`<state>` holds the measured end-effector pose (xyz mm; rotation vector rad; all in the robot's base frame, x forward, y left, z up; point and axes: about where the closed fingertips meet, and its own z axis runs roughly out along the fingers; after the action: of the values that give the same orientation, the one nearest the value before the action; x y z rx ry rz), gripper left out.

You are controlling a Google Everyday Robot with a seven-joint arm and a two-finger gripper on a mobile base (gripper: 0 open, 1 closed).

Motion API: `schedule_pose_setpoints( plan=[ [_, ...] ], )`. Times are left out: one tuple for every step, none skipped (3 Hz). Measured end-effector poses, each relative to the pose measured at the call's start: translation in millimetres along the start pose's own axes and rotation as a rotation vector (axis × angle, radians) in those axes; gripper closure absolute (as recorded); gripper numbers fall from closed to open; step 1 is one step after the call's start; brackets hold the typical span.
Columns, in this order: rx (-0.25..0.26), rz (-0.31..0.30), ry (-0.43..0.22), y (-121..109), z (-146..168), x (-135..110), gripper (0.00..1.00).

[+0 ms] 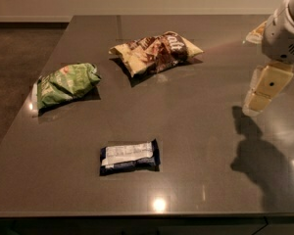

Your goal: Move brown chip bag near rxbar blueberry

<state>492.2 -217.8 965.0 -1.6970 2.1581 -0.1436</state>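
My gripper is going to close on the end [189,50] of the brown chip bag that lies farthest from the green chip bag.
The brown chip bag [157,50], wrinkly dark brown and tan with white lettering, lies flat at the far middle of the dark table [196,131]. The rxbar blueberry [129,156], a small navy wrapper with a white label, lies near the table's front, left of centre, well apart from the bag. My gripper [264,89] hangs above the table at the right edge of the view, far to the right of both, holding nothing that shows.
A green chip bag [66,84] lies at the table's left side. The table's left edge drops to a dark floor [14,62]. The arm's shadow [264,165] falls on the table's right front.
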Motion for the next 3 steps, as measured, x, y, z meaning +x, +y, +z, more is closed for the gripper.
schedule_pose_setpoints(
  plan=[
    [0.015,-0.008,-0.032,-33.4,24.5,-3.8,0.0],
    [0.034,-0.009,-0.065,-74.5,58.3,-14.4,0.0],
    [0.048,-0.007,-0.085,-96.9,77.0,-22.3,0.0]
  ],
)
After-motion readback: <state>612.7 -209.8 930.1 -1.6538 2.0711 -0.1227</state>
